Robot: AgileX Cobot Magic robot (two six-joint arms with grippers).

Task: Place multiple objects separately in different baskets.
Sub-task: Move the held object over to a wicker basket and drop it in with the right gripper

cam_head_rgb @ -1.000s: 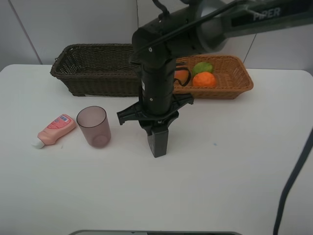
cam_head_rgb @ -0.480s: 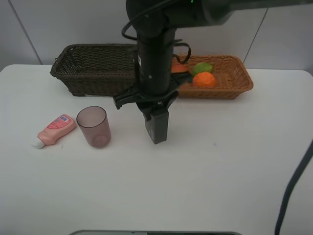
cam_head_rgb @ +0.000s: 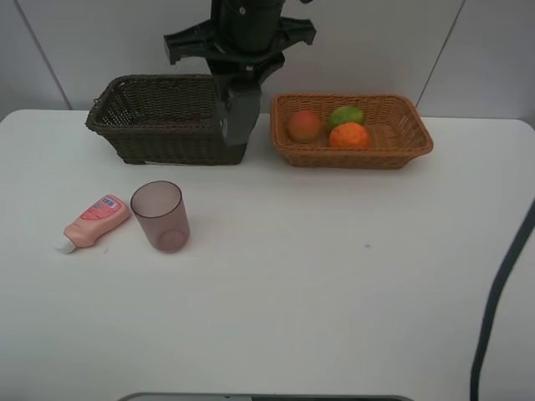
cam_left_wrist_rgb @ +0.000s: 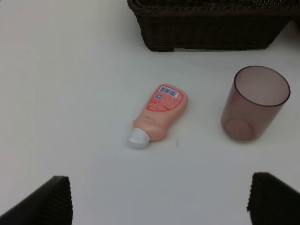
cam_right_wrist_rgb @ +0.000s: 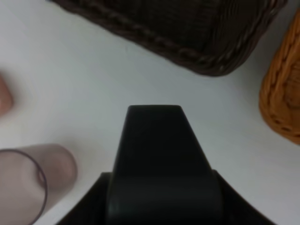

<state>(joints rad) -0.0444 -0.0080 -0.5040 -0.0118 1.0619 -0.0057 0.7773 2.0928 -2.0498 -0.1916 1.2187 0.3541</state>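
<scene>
The dark object will go down inside the dark brown basket's end point(cam_head_rgb: 221, 113) point(cam_right_wrist_rgb: 199, 26) nearest the orange-tan basket, set there by my right gripper.
A pink tube point(cam_head_rgb: 96, 221) point(cam_left_wrist_rgb: 159, 110) with a white cap lies at the table's left. Beside it stands a mauve cup point(cam_head_rgb: 160, 215) point(cam_left_wrist_rgb: 254, 103) point(cam_right_wrist_rgb: 28, 178), upright. Behind them sits the dark brown basket point(cam_head_rgb: 159, 125) point(cam_left_wrist_rgb: 211, 33) point(cam_right_wrist_rgb: 187, 33). The orange-tan basket point(cam_head_rgb: 351, 154) point(cam_right_wrist_rgb: 283, 98) holds a peach-like fruit point(cam_head_rgb: 304, 125), a green fruit point(cam_head_rgb: 346, 115) and an orange point(cam_head_rgb: 349, 135). My right gripper point(cam_head_rgb: 236, 138) point(cam_right_wrist_rgb: 154, 112) hangs by the dark basket's right front corner, and I see a dark, boxy object held in it. My left gripper point(cam_left_wrist_rgb: 159, 187) is open above the table, short of the tube and cup.
A white table point(cam_head_rgb: 334, 276) carries everything, with a pale wall behind the baskets. A dark cable point(cam_head_rgb: 501, 292) runs down the right edge of the high view. The two baskets stand side by side with a narrow gap between them.
My right arm has lifted off the table's middle and swung back and left to the dark basket's right end, staying shut. Tube, cup and fruits have not moved.
</scene>
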